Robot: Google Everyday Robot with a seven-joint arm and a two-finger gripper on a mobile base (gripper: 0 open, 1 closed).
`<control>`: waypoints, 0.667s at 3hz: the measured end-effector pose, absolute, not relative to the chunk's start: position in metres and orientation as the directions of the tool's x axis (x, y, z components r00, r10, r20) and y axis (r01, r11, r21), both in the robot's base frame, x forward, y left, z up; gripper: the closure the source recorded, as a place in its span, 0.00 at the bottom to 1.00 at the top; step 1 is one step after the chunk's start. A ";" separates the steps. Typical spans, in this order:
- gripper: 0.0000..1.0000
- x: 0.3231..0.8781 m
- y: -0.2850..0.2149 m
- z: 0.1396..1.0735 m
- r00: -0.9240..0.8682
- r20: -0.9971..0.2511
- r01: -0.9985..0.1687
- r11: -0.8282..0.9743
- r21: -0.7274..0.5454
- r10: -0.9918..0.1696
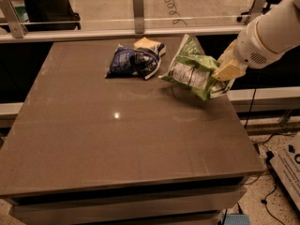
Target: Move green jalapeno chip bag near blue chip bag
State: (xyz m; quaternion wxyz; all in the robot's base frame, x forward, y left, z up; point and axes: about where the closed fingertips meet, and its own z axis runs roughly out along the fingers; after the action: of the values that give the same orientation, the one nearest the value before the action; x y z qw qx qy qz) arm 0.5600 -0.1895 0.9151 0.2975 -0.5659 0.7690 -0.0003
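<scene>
Next, I let go of the green jalapeno chip bag on the table (pixel 172 65) against the blue chip bag and the yellow packet.
The green jalapeno chip bag (pixel 192 67) is light green with a white nutrition panel. It hangs tilted above the table's far right part. My gripper (pixel 224 74) is shut on the bag's right end and holds it off the surface. The blue chip bag (pixel 132 61) is dark navy and lies flat at the far middle of the table, a short gap to the left of the green bag.
A small pale yellow packet (pixel 148 43) lies just behind the blue bag. The brown table (pixel 117 139) ends close to the right of the gripper. A glass rail (pixel 138 29) runs along the far edge. Cables lie on the floor at the right.
</scene>
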 end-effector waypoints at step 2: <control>1.00 0.624 -0.200 0.885 -0.230 -0.403 -0.871 0.372 -0.320 -0.886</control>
State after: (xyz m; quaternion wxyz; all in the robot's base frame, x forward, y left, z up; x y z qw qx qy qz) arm 0.6241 -0.2003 0.8850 0.2665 -0.5602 0.7842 -0.0138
